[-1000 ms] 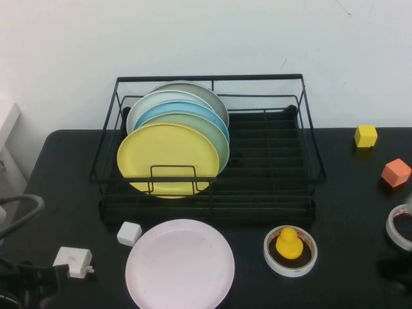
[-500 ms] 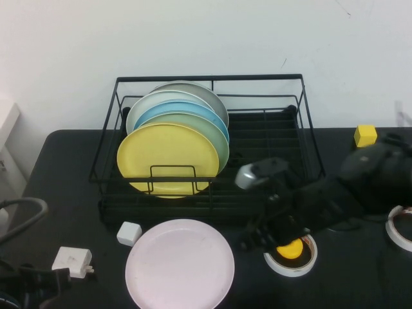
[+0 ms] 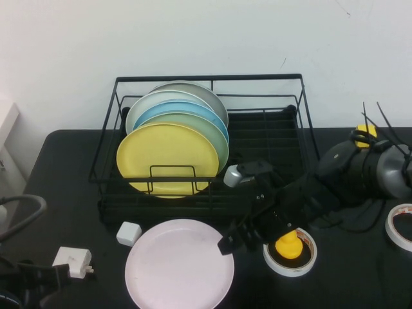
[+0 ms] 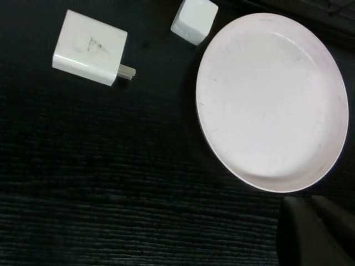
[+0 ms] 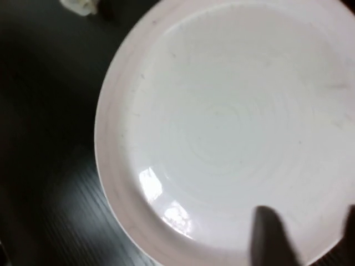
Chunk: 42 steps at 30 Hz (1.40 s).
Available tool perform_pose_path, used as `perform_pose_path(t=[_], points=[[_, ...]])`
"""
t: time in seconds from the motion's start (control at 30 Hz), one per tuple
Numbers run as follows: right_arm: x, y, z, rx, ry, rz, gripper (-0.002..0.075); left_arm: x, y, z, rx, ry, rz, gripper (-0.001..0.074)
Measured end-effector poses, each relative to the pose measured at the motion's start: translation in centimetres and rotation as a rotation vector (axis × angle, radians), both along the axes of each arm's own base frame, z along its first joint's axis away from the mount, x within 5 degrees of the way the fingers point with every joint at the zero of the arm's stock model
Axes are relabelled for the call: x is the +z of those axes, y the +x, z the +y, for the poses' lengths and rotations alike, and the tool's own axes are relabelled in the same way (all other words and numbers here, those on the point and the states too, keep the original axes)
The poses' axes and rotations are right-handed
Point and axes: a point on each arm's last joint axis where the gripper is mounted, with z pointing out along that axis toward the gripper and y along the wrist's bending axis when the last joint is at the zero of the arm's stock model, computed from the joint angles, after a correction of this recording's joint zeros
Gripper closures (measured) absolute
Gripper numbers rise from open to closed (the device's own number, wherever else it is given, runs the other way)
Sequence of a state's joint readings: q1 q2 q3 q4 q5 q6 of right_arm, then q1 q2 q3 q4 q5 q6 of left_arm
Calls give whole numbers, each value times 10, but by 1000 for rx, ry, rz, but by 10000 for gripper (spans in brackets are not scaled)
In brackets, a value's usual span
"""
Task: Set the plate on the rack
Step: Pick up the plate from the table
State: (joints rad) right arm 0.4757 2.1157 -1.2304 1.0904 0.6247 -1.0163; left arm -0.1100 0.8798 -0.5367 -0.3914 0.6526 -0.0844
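Next, my left gripper needs to grab the pale pink plate by its edge (image 3: 127, 271) (image 4: 198, 102) facing the white charger, across from my right gripper.
The pale pink plate (image 3: 180, 264) lies flat on the black table, in front of the black wire rack (image 3: 209, 78). My right gripper (image 3: 228, 243) reaches in from the right and hovers over the plate's right edge. In the right wrist view its gripper (image 5: 308, 233) is open, with the fingers spread over the plate (image 5: 233, 127) and nothing held. My left gripper (image 3: 38, 277) hangs well above the table at the front left corner. In the left wrist view the left gripper (image 4: 313, 202) is shut and empty.
The rack's left half holds several upright plates, with a yellow one (image 3: 167, 159) in front. A white cube (image 3: 129, 233) and a white charger (image 3: 73, 261) lie left of the pink plate. A tape roll holding a yellow duck (image 3: 290, 248) sits under the right arm. Another tape roll (image 3: 400, 226) lies at the right edge.
My right arm has come in from the right, passed over the duck's tape roll and moved left to the pink plate's right edge. The plate and the left arm have not moved.
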Motion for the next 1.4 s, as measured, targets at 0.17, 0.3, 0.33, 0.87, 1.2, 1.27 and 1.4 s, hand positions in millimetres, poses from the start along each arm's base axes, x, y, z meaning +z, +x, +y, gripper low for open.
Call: perform_pose_path(t=[0.17,0.3,0.33,0.87,1.2,1.27,1.4], points=[[-14,-1,-1,-34,-18,60,283,-5,-2,-1,1,-13,12,736],[-37,-2,-1,-45,-45,109,256,-5,-2,-1,2,-15,13,736],[-42,-2,-2,-47,-49,122,255,-5,-2,-1,3,-16,11,736],[-59,0,2,-77,-28,182,510,-5,-1,-2,2,-38,0,736],[-62,0,2,-79,-31,188,708,-5,-1,-3,2,-51,-3,736],[-61,-1,3,-68,-26,197,714,-4,-1,-3,3,-54,-3,736],[-58,-4,2,-18,-38,192,715,-4,-1,-4,5,-60,-3,736]])
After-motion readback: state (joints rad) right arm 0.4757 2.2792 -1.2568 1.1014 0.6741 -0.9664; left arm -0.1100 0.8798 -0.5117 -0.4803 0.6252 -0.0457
